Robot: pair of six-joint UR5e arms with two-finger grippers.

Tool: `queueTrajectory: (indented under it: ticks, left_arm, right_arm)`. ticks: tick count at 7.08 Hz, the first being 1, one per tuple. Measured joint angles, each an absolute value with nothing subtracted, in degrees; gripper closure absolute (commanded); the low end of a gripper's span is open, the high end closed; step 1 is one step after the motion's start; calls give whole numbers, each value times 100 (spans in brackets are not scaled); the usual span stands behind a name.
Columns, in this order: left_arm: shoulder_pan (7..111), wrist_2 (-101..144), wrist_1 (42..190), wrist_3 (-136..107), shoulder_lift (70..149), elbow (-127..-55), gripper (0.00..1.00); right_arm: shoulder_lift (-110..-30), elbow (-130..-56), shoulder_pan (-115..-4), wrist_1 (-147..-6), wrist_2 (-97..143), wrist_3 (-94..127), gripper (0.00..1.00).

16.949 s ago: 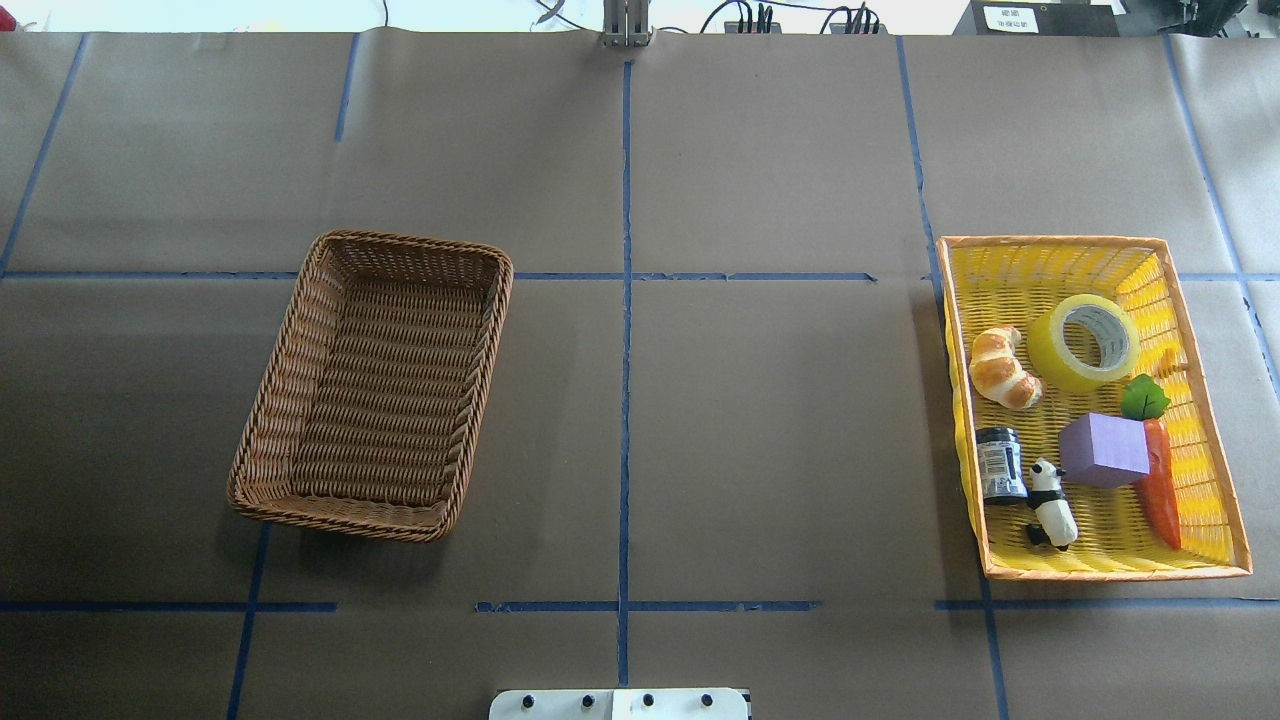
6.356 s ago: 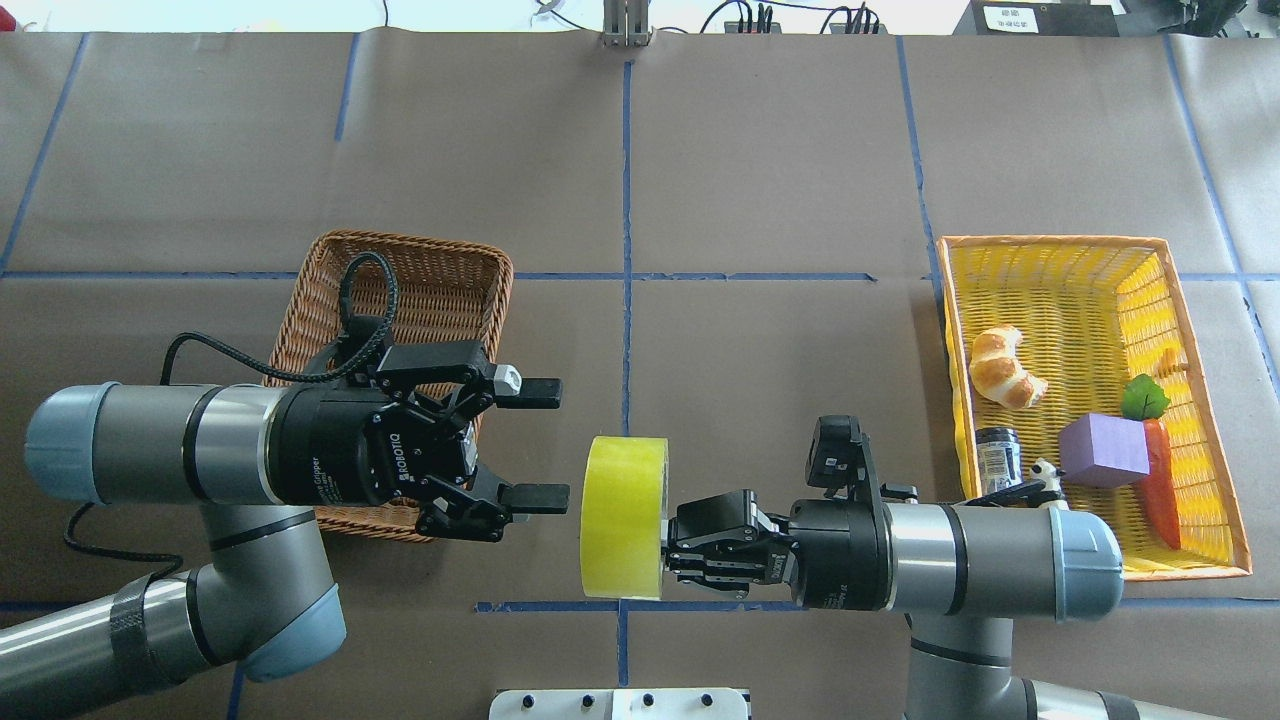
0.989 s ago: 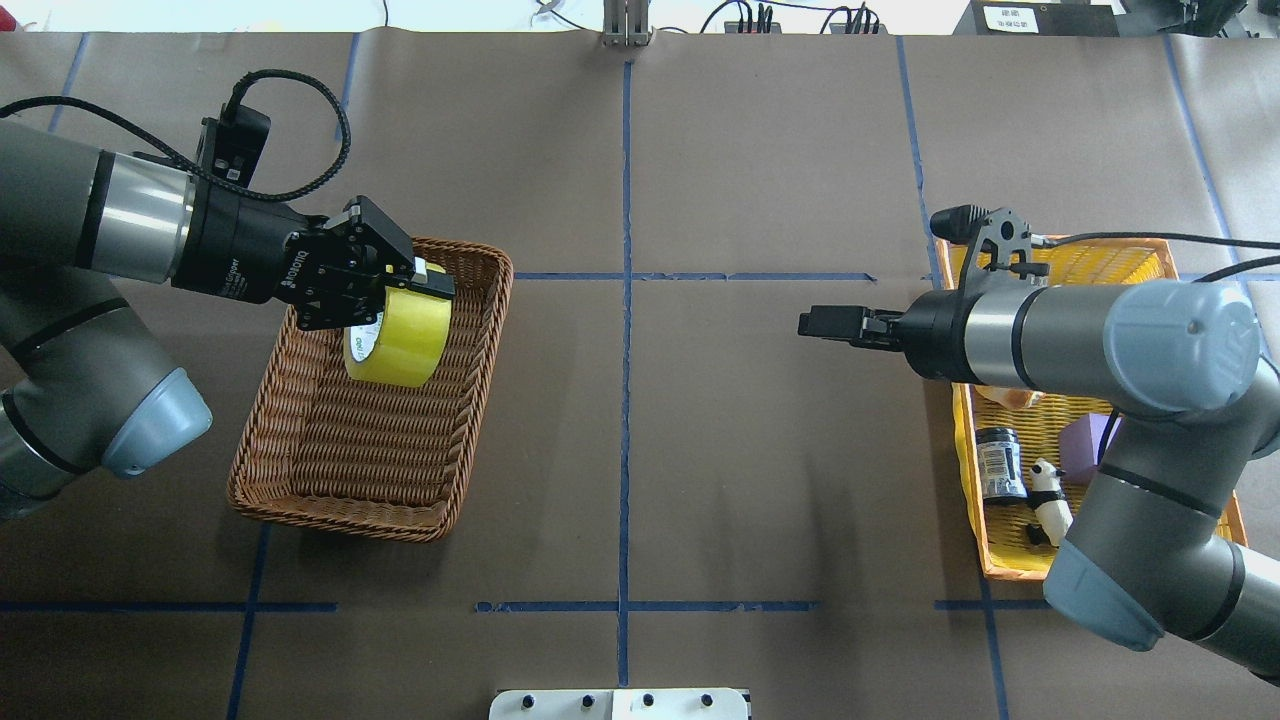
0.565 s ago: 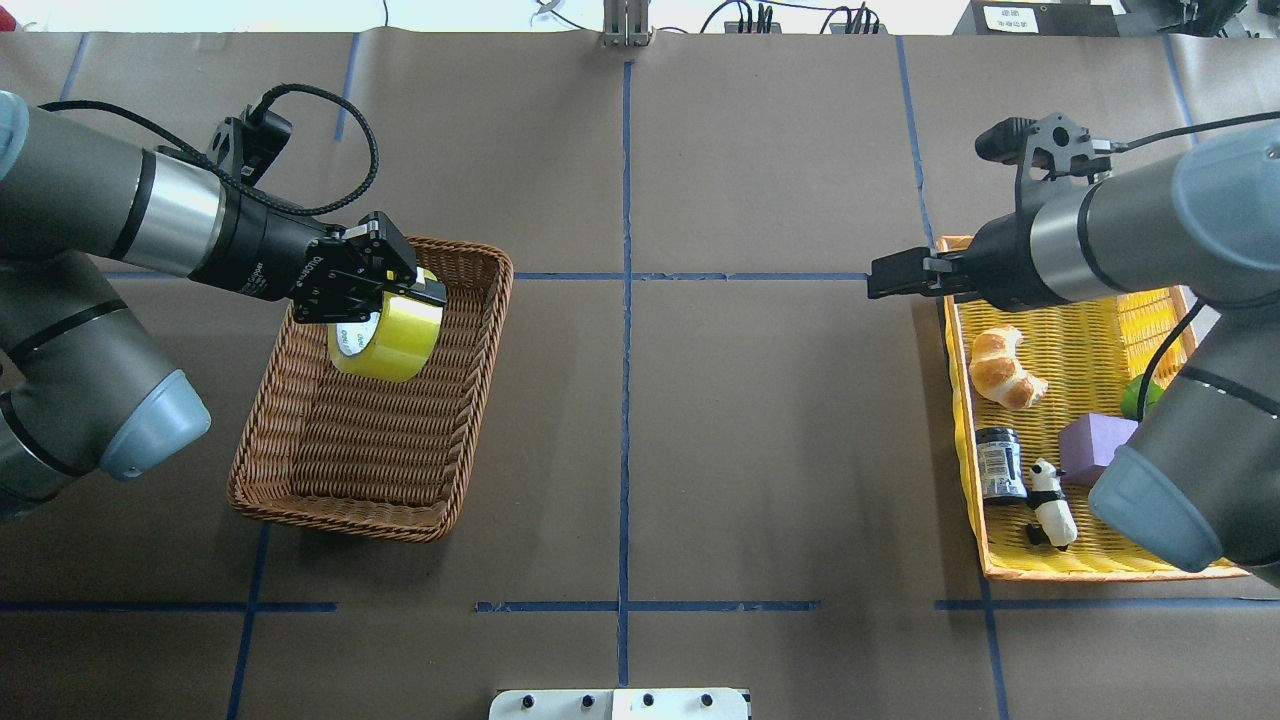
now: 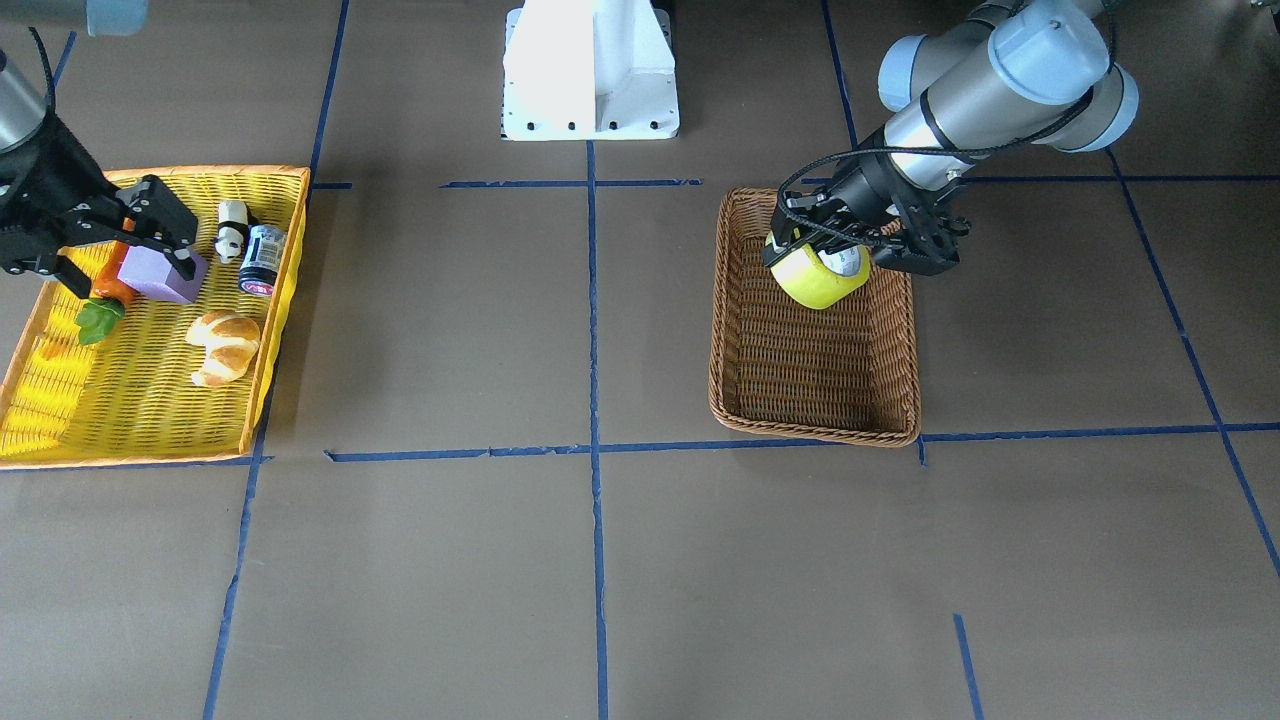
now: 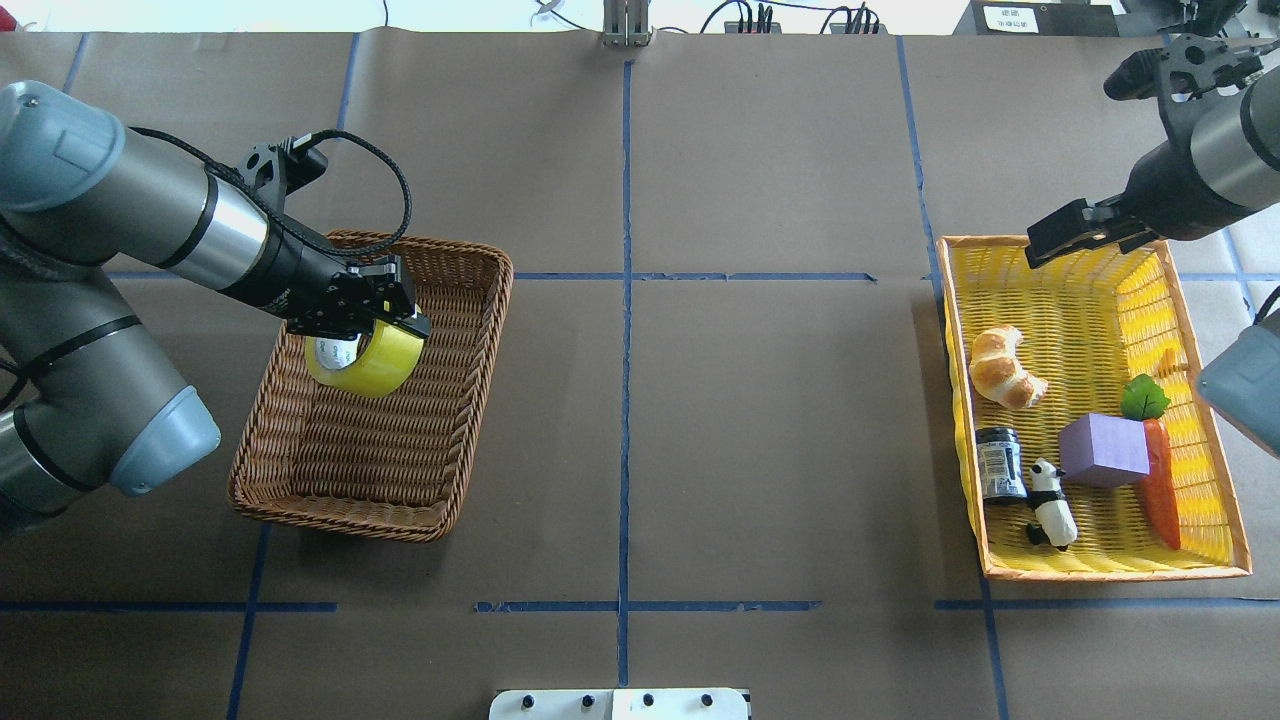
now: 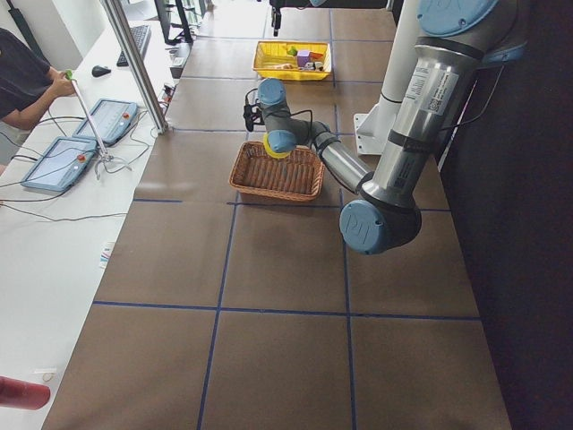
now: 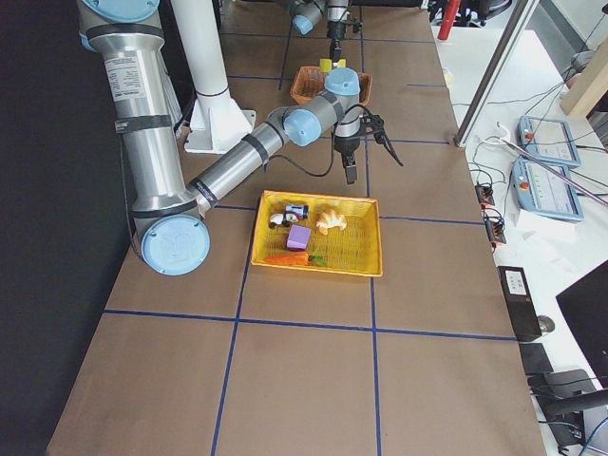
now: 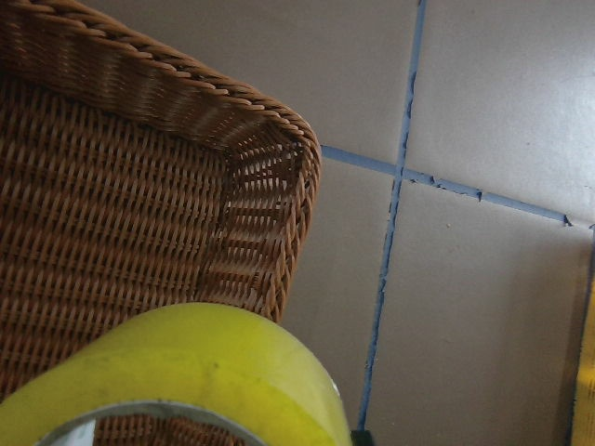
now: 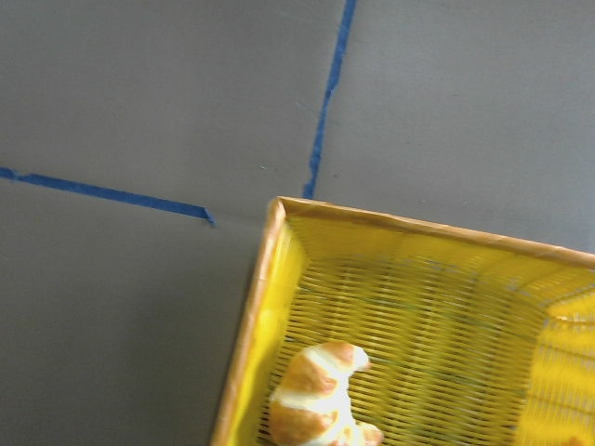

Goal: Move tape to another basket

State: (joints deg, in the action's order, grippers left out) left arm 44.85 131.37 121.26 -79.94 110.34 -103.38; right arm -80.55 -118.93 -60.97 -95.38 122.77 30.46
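Next, my left gripper releases the yellow-green tape roll on the middle of the brown wicker basket's bottom (image 5: 812, 304) (image 9: 130, 237).
The yellow-green tape roll (image 6: 378, 366) hangs in my left gripper (image 6: 365, 330), which is shut on it, over the far part of the brown wicker basket (image 6: 478, 350). From the front, the tape (image 5: 815, 282) hangs well above the basket's floor, higher than its rim (image 5: 815, 432). The left wrist view shows the tape (image 9: 186, 372) close below the camera and the basket's corner (image 9: 279, 167). My right gripper (image 6: 1075, 232) is far from the tape, above the yellow basket's far edge. From the front, the right gripper (image 5: 110, 245) looks open and empty.
The yellow plastic basket (image 6: 1100, 575) at the right holds a croissant (image 6: 1003, 368), a purple block (image 6: 1103, 450), a carrot (image 6: 1160, 490), a small dark jar (image 6: 1000, 465) and a panda figure (image 6: 1050, 505). Blue tape lines cross the brown table. A white base plate (image 5: 590, 70) stands at the robot's side.
My left gripper has taken the tape from my right one and brought it over the brown basket. My right arm has drawn back to the right and farther away, uncovering the yellow basket's contents.
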Motion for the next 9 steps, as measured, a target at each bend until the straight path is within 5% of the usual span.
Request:
queueTrajectory:
  ticks: [6,7,8,9]
  left_arm:
    - [3788,11827,10494,-6698,11138,-10210,91]
    - [3647,11708,10474,-6685,11139,-10200,52]
    - [3519,11553,10455,-6681,11140,-10194,1]
    - [3446,11429,10388,-6678,11143,-10215,0]
  right_arm:
    - [-8667,-11520,-7510,-9823,13204,1111,0]
    - [-8705,-11477,-7580,-9806,13256,1100,0]
    - [-8727,-11426,-7607,-9784,13264,1091,0]
    - [-8736,-11379,-7615,-9767,13234,1089,0]
